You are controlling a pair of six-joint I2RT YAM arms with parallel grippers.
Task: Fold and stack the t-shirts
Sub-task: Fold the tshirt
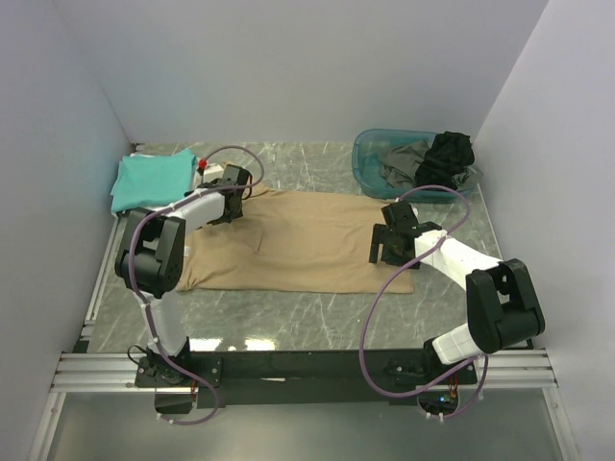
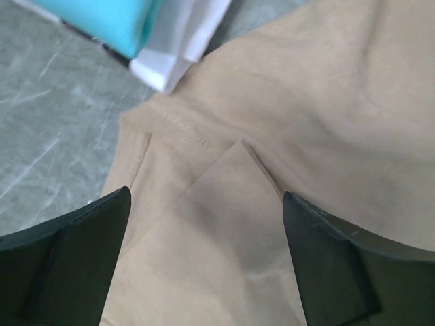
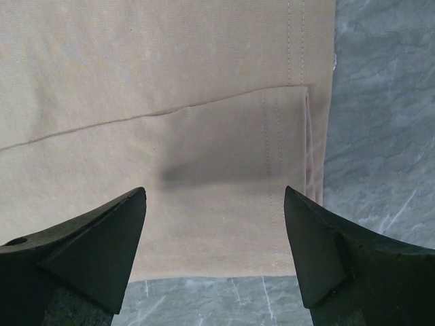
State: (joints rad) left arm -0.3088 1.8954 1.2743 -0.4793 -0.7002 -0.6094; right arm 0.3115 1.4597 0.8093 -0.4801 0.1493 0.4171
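Observation:
Next, the left gripper moves to the tan t-shirt's far edge [image 1: 255, 189] [image 2: 272, 37], close to the folded teal t-shirt, and closes there.
A tan t-shirt [image 1: 307, 240] lies flat across the middle of the table, folded lengthwise. My left gripper [image 1: 231, 197] hovers open over its left end near the collar, nothing between the fingers; the left wrist view shows a folded tan flap [image 2: 231, 204] below the jaws. My right gripper [image 1: 392, 242] stands open over the shirt's right hem [image 3: 299, 136], empty. A folded teal t-shirt [image 1: 152, 180] lies at the back left, with a white one [image 2: 180, 41] under it. Dark garments [image 1: 450, 154] fill a bin at the back right.
A clear blue-green plastic bin [image 1: 370, 158] stands at the back right. A small red part of my left arm shows beside the teal stack. White walls close in the left, back and right sides. The marble tabletop [image 1: 317, 317] shows in front of the shirt.

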